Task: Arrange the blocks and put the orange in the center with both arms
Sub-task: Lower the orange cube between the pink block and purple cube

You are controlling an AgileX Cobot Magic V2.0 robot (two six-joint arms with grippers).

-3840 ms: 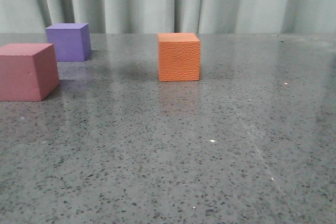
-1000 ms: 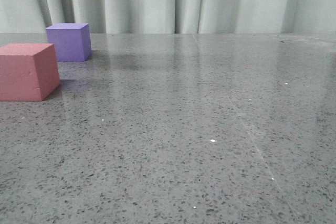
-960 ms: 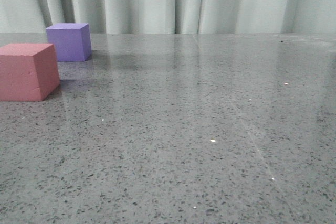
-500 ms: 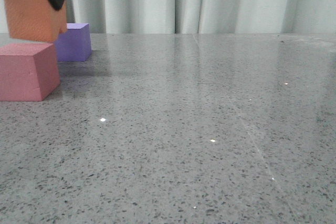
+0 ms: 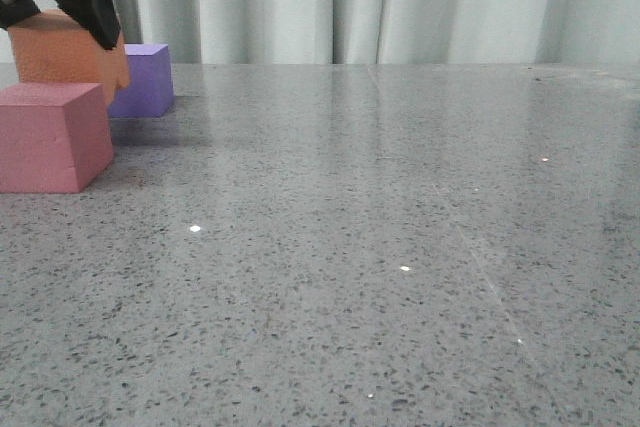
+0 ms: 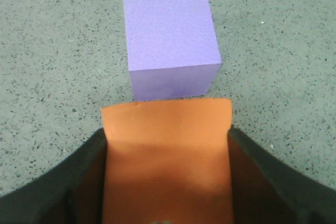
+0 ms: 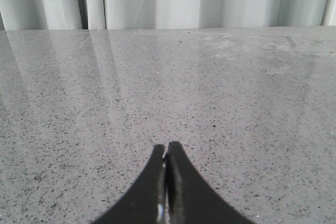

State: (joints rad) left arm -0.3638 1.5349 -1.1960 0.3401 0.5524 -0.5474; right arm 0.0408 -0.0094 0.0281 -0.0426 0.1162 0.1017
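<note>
The robot's left gripper should release the orange cube on the table (image 5: 104, 107) (image 6: 172, 156) between the red-pink cube and the purple cube.
At the far left of the front view, my left gripper (image 5: 62, 9) is shut on the orange cube (image 5: 65, 55), holding it between the red-pink cube (image 5: 52, 137) in front and the purple cube (image 5: 145, 79) behind. In the left wrist view the orange cube (image 6: 167, 156) fills the space between the dark fingers (image 6: 79, 177), with the purple cube (image 6: 170, 45) just past it on the table. Whether the orange cube touches the table is hidden. My right gripper (image 7: 166, 150) is shut on nothing over bare table and is out of the front view.
A grey speckled stone table (image 5: 380, 247) stretches from the cubes toward the right. Pale curtains (image 5: 400, 2) hang behind its far edge.
The orange cube left the table's middle, travelled high to the left, and has come down in my left gripper between the red-pink and purple cubes. Those two cubes have not moved.
</note>
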